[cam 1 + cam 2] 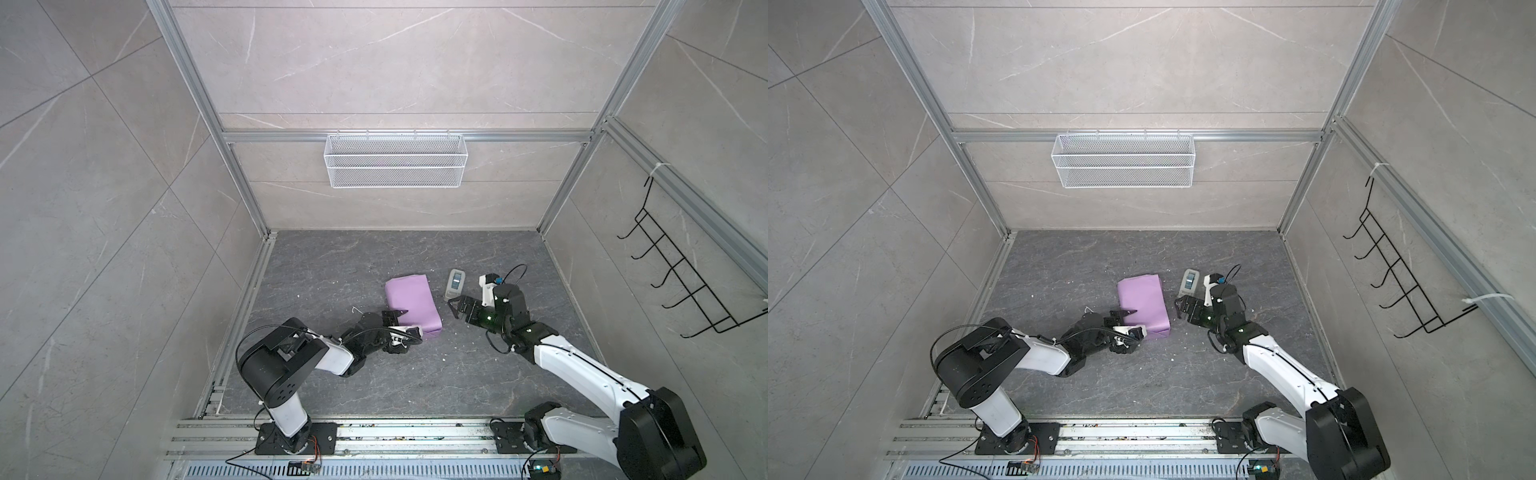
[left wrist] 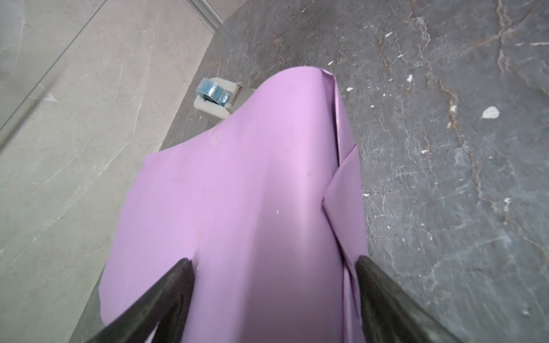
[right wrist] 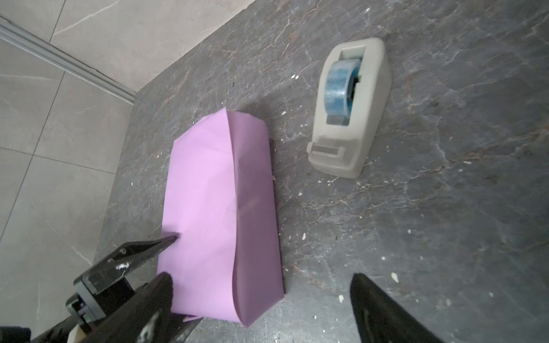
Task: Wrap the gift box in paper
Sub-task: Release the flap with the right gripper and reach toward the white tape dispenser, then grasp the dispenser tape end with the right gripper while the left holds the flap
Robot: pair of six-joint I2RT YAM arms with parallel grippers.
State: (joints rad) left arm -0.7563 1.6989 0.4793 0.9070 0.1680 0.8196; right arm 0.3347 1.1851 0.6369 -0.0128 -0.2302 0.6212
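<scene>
I move my right gripper to the tape dispenser next and close it on the tape's loose end [image 1: 453, 289] [image 3: 331, 134], just in front of the blue roll.
The paper [image 1: 411, 303] [image 1: 1144, 303], lilac side out, is folded round an oblong parcel lying mid-table. The gift box is hidden inside it. My left gripper [image 1: 397, 318] [image 1: 1127, 313] is at the parcel's near left end. In the left wrist view it [image 2: 273, 261] stands open astride the paper [image 2: 252, 178]. One of its fingers [image 3: 166, 240] rests its tip on the top face. My right gripper [image 1: 455, 307] [image 1: 1179, 309] [image 3: 263, 279] is open and empty, low over the table to the right of the paper [image 3: 208, 193].
A grey-white tape dispenser [image 1: 455, 284] [image 1: 1188, 282] [image 2: 214, 98] [image 3: 347, 112] with a blue roll stands just right of the parcel, behind the right gripper. A white mesh basket [image 1: 395, 160] hangs on the back wall and a black hook rack [image 1: 681, 270] on the right wall. White scraps litter the table.
</scene>
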